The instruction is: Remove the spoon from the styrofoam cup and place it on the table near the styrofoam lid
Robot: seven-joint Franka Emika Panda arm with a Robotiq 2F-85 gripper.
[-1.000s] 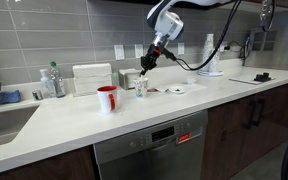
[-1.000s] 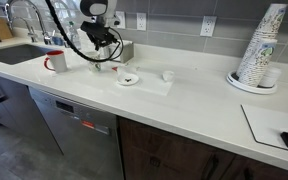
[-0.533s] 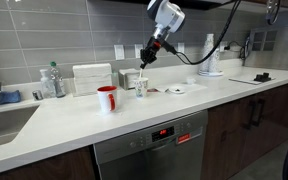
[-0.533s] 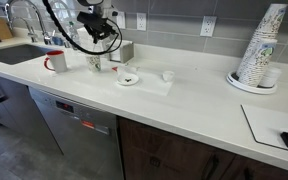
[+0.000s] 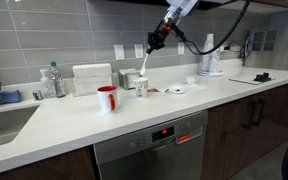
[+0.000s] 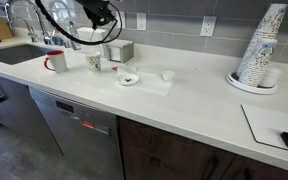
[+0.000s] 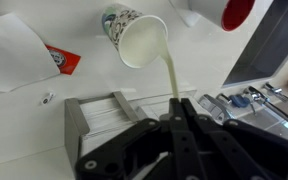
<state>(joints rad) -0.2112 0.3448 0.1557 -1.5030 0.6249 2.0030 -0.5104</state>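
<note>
The robot's gripper needs to release the spoon on the counter (image 5: 195,87) beside the styrofoam lid, toward the stack of cups.
My gripper (image 5: 154,43) is high above the counter, shut on the top of the thin pale spoon (image 5: 145,62), which hangs down over the patterned paper cup (image 5: 141,87). In the wrist view the spoon (image 7: 170,85) runs from my jaws (image 7: 174,118) to the cup's mouth (image 7: 141,40); its lower end is at or just above the rim. The cup (image 6: 94,62) stands upright in both exterior views. The flat round styrofoam lid (image 5: 175,90) with a dark spot lies on the counter beside the cup, and it also shows in an exterior view (image 6: 129,79). My gripper shows at the top edge there (image 6: 102,12).
A red mug (image 5: 106,98) stands next to the cup. A metal napkin box (image 6: 119,51) sits behind against the tiled wall. A sink (image 5: 4,120) lies at one end of the counter, and a stack of cups (image 6: 261,45) at the other.
My gripper has risen well above the cup and drawn the spoon up with it. The cup, lid and mug have not moved.
</note>
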